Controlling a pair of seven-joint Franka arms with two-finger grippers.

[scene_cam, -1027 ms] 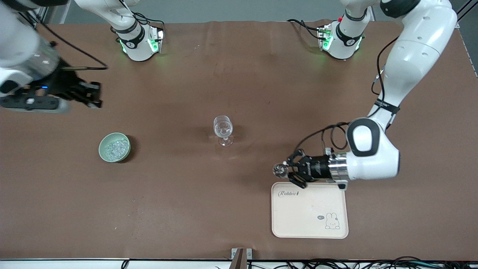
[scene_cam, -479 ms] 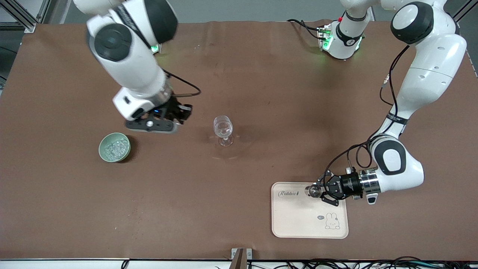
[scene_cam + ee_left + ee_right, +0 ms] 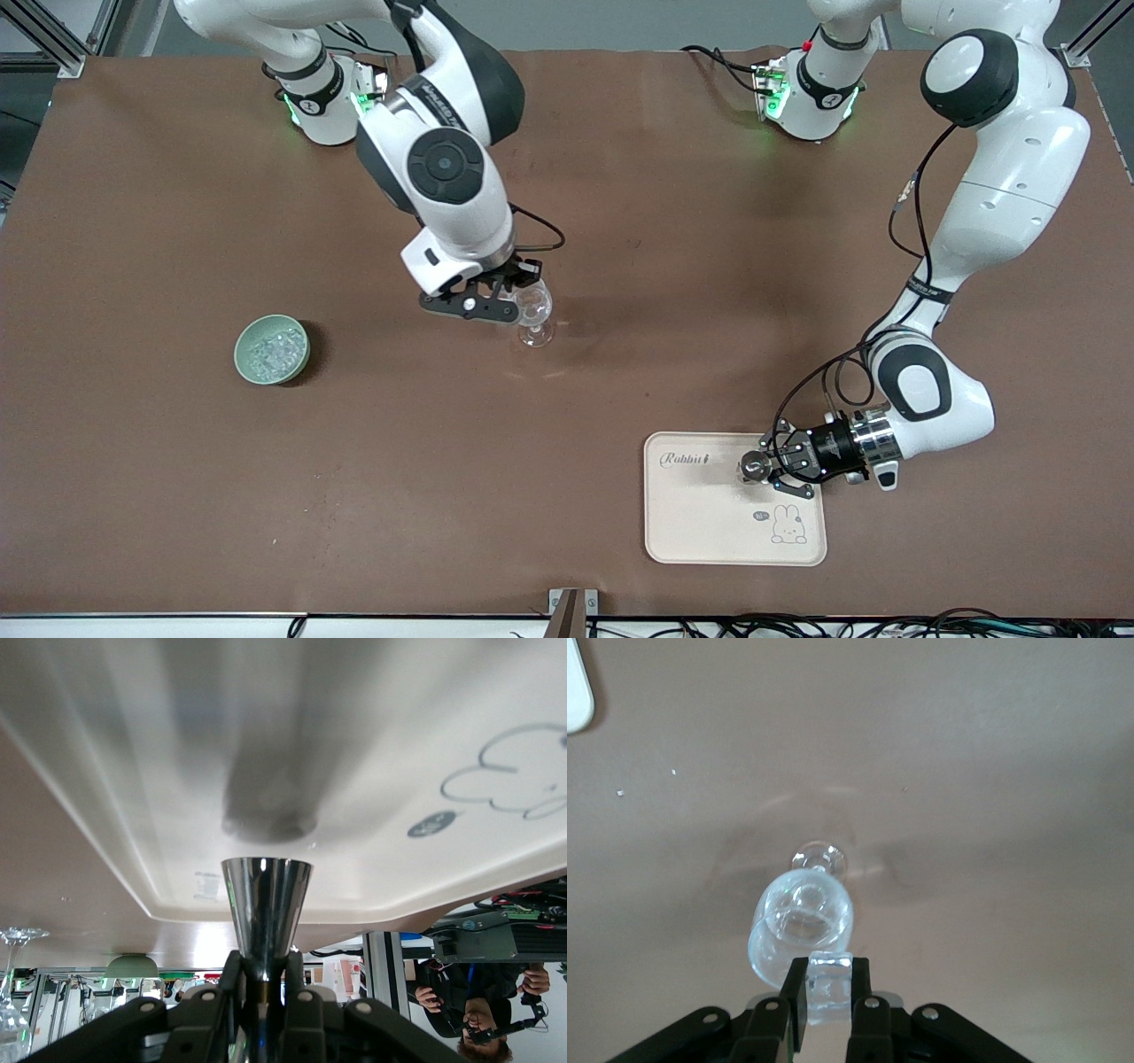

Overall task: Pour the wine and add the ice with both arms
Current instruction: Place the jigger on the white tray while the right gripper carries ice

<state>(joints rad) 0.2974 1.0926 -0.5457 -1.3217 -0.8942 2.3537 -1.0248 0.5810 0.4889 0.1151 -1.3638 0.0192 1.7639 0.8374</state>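
Observation:
Next, my right gripper releases the ice cube inside the bowl of the clear wine glass (image 3: pixel 531 309) (image 3: pixel 803 923).
A clear stemmed wine glass (image 3: pixel 536 330) stands at the table's middle. My right gripper (image 3: pixel 521 289) hangs over its bowl, shut on one clear ice cube (image 3: pixel 829 985). In the right wrist view the glass (image 3: pixel 799 920) lies right under the gripper (image 3: pixel 828 973). More ice cubes (image 3: pixel 273 351) fill a green bowl (image 3: pixel 249 367) toward the right arm's end. My left gripper (image 3: pixel 769 465) is shut on a shiny metal cup (image 3: pixel 752 464) low over the cream tray (image 3: pixel 709 523). The left wrist view shows the cup (image 3: pixel 266 899) in the gripper (image 3: pixel 264 967), close to the tray (image 3: pixel 372 771).
The tray with a rabbit drawing lies near the table's front edge, toward the left arm's end. The brown cloth covers the whole table. Cables run along the front edge.
My right arm has swung from the table's end to over the wine glass. My left gripper has carried the metal cup from beside the tray's edge to over the tray.

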